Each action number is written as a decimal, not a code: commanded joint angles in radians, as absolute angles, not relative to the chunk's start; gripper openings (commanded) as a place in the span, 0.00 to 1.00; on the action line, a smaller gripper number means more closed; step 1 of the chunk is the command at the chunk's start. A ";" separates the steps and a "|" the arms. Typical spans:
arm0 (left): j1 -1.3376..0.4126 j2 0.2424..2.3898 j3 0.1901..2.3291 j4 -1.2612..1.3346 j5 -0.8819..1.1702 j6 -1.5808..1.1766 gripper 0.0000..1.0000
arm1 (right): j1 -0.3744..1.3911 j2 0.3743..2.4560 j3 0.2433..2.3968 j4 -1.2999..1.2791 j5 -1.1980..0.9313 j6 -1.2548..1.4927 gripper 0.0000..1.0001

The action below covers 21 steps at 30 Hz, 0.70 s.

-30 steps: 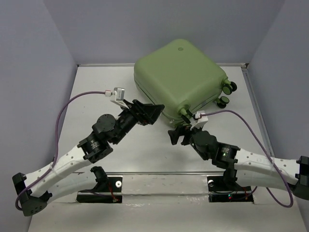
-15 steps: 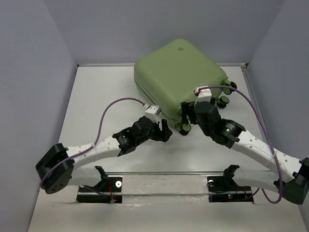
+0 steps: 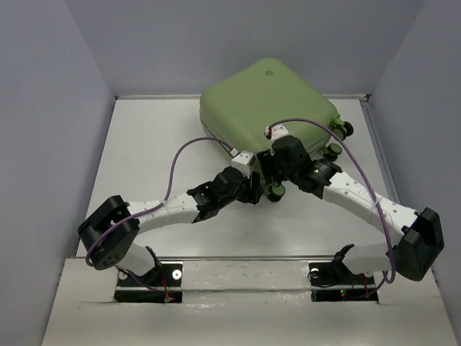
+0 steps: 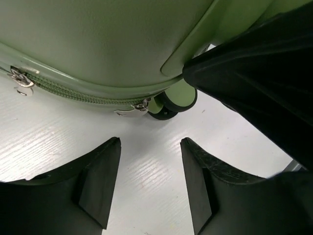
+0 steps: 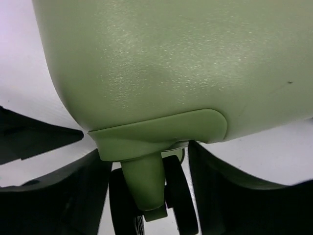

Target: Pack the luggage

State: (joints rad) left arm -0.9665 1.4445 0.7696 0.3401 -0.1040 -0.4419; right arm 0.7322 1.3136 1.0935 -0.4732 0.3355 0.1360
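My left gripper's fingers are short of the zipper pull by the near caster wheel, so I need to move closer, grip it and pull it toward the other pull point(image 4: 22, 82).
The pale green luggage point(image 3: 266, 108) lies closed and flat at the back of the table, its round emblem point(image 3: 269, 73) facing up. My left gripper point(image 3: 253, 189) is open and empty, low over the table just in front of the suitcase's near corner. In the left wrist view point(image 4: 150, 147) it faces the closed zipper and its metal pulls point(image 4: 132, 110). My right gripper point(image 3: 272, 173) is at the same corner. In the right wrist view point(image 5: 146, 161) it is open, with its fingers point(image 5: 225, 186) on either side of the near caster wheel point(image 5: 146, 186). Contact with the wheel is unclear.
Two more caster wheels point(image 3: 333, 150) stick out at the suitcase's right side. The left arm's purple cable point(image 3: 189, 148) arcs above the table's left half. The two grippers are close together at the corner; the right arm's black body point(image 4: 264, 73) fills the right of the left wrist view.
Both arms have reached forward to the suitcase's near corner. The left gripper has moved right and come down low. The right gripper has moved toward the back of the table to straddle the near caster.
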 commanded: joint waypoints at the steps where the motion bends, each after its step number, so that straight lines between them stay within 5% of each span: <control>1: -0.968 1.463 0.828 0.411 -0.124 -0.394 0.61 | 0.718 1.327 1.126 -0.471 0.331 0.112 0.57; 3: -0.968 1.480 0.836 0.426 -0.127 -0.387 0.56 | 0.709 1.322 1.118 -0.471 0.327 0.115 0.47; 4: -0.968 1.486 0.839 0.431 -0.130 -0.385 0.56 | 0.709 1.322 1.115 -0.471 0.322 0.115 0.25; 6: -0.966 1.500 0.848 0.433 -0.146 -0.382 0.54 | 0.709 1.316 1.106 -0.472 0.314 0.117 0.07; 12: -0.966 1.563 0.884 0.466 -0.196 -0.367 0.48 | 0.709 1.279 1.066 -0.460 0.258 0.138 0.07; 17: -0.966 1.600 0.913 0.469 -0.293 -0.367 0.34 | 0.709 1.249 1.036 -0.449 0.222 0.143 0.07; 21: -0.965 1.601 0.916 0.463 -0.363 -0.371 0.39 | 0.709 1.227 1.005 -0.436 0.207 0.146 0.07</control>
State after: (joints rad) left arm -0.9733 1.6047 0.8589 0.3843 -0.2222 -0.3897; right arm 0.7155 1.2690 1.0382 -0.4164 0.2260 0.1276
